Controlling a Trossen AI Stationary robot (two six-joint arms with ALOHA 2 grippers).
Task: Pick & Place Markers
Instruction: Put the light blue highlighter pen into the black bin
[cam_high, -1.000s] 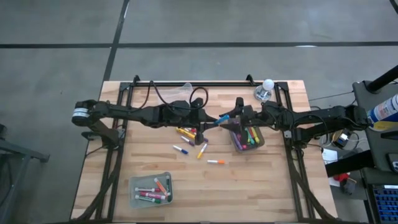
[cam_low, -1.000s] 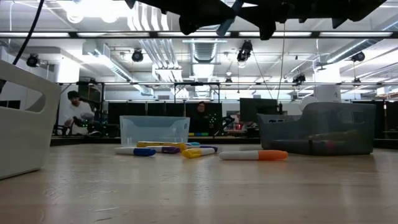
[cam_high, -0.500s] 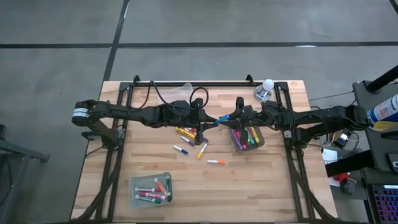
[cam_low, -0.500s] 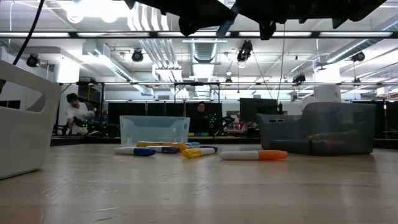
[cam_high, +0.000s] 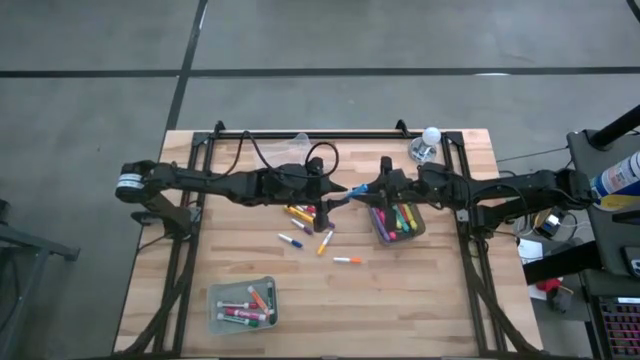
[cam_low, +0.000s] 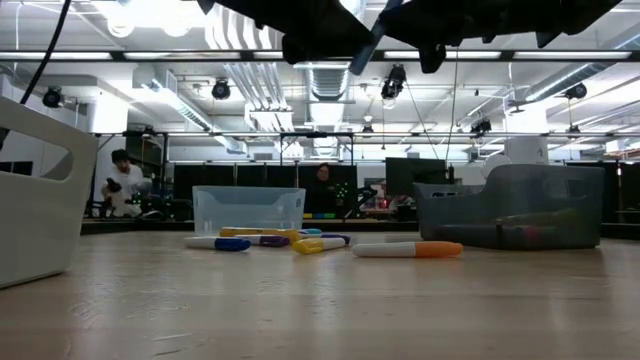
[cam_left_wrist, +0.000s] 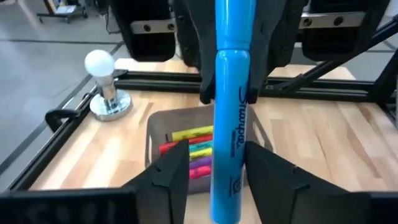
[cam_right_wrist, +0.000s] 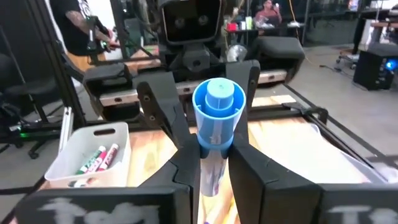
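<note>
The all-yellow marker is among the loose markers. Next, my left gripper will go to it and close on the marker's body (cam_high: 301, 214) beside its cap.
A blue marker (cam_high: 349, 191) hangs high over the table's middle between my two grippers; the low view shows it (cam_low: 366, 44) well above the table. My right gripper (cam_high: 368, 189) (cam_right_wrist: 214, 163) is shut on it. My left gripper (cam_high: 333, 192) (cam_left_wrist: 217, 171) is open, with one finger on either side of the marker's other end (cam_left_wrist: 227, 186); whether they touch it I cannot tell. A few loose markers (cam_high: 300, 215) lie on the wood below. More markers fill a grey bin (cam_high: 398, 222) and a clear bin (cam_high: 243, 306). My right gripper pinches the blue marker's barrel just beside its cap (cam_left_wrist: 231, 74) between its two fingers. It comes level from the table's right side, and the fingers lie along the marker. The cap end (cam_right_wrist: 217, 99) points back at my wrist. The marker is lifted clear, roughly level.
A lamp bulb on a round base (cam_high: 428, 140) stands at the far right, and a clear container (cam_high: 297, 143) stands at the far edge. Black frame rails (cam_high: 330, 133) run along the far and side edges. An orange-capped marker (cam_high: 347, 260) lies alone near the middle. People show in the room behind.
My right gripper has shut on the blue marker's cap end. After that my left gripper's fingers have parted around the other end. Neither arm has shifted, and the marker stays in place above the table.
</note>
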